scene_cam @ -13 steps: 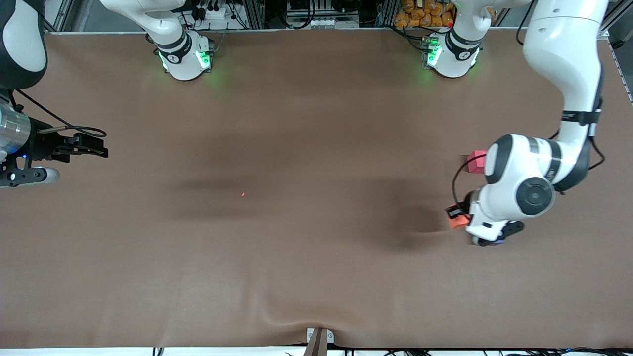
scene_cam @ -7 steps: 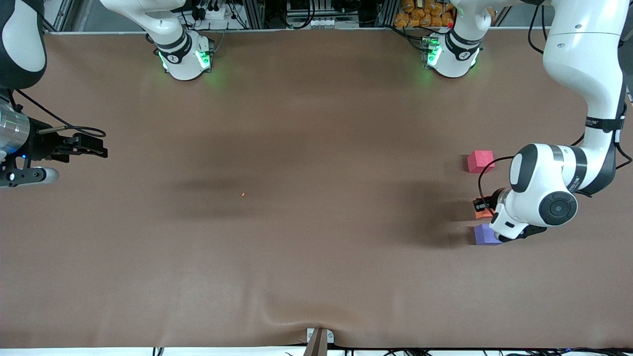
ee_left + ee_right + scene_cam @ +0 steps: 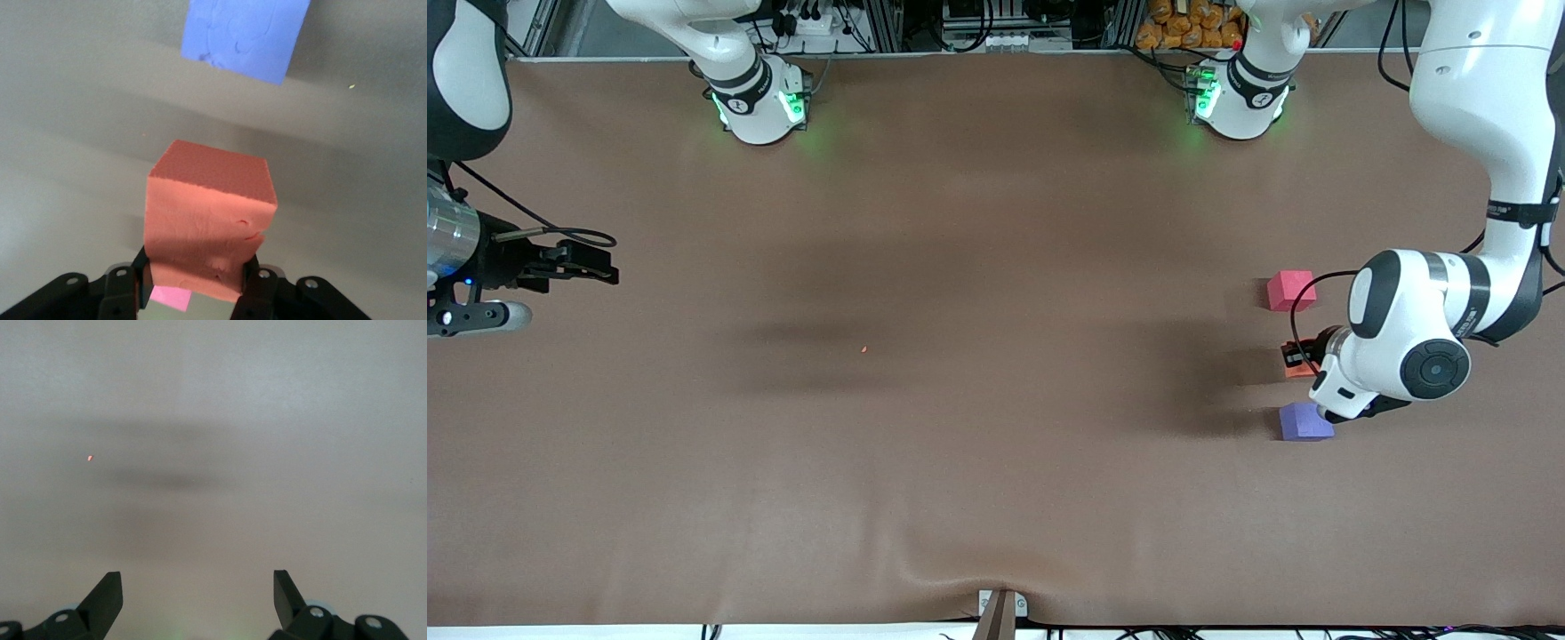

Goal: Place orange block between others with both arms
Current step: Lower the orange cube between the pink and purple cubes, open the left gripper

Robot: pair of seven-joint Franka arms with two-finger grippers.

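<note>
I will let go of the orange block with my left gripper on the brown cloth [image 3: 1298, 351] [image 3: 208, 183] between the pinkish-red cube and the purple-blue cube. The orange block is held low over the table.
My left gripper [image 3: 1295, 359] is shut on the orange block [image 3: 1298, 372], low over the strip of table between the two others. In the front view my left wrist hides most of the block. The pinkish-red cube [image 3: 1291, 291] lies farther from the front camera, the purple-blue cube [image 3: 1305, 421] nearer. In the left wrist view the orange block [image 3: 210, 220] sits squeezed between my left gripper's [image 3: 195, 272] fingers, with the purple-blue cube [image 3: 243, 37] and a sliver of the pinkish-red cube [image 3: 170, 298] in line with it. My right gripper [image 3: 605, 267] [image 3: 197, 587] waits open at the right arm's end.
A brown cloth [image 3: 960, 222] covers the table, with a wrinkle at the edge nearest the front camera [image 3: 960, 573]. A tiny orange crumb [image 3: 863, 349] [image 3: 89, 458] lies on it mid-table. The arm bases [image 3: 760, 102] [image 3: 1236, 93] stand along the robots' edge of the table.
My left arm carried the orange block toward its own end of the table, into line between the two cubes, uncovering the purple-blue one. My right arm stayed still.
</note>
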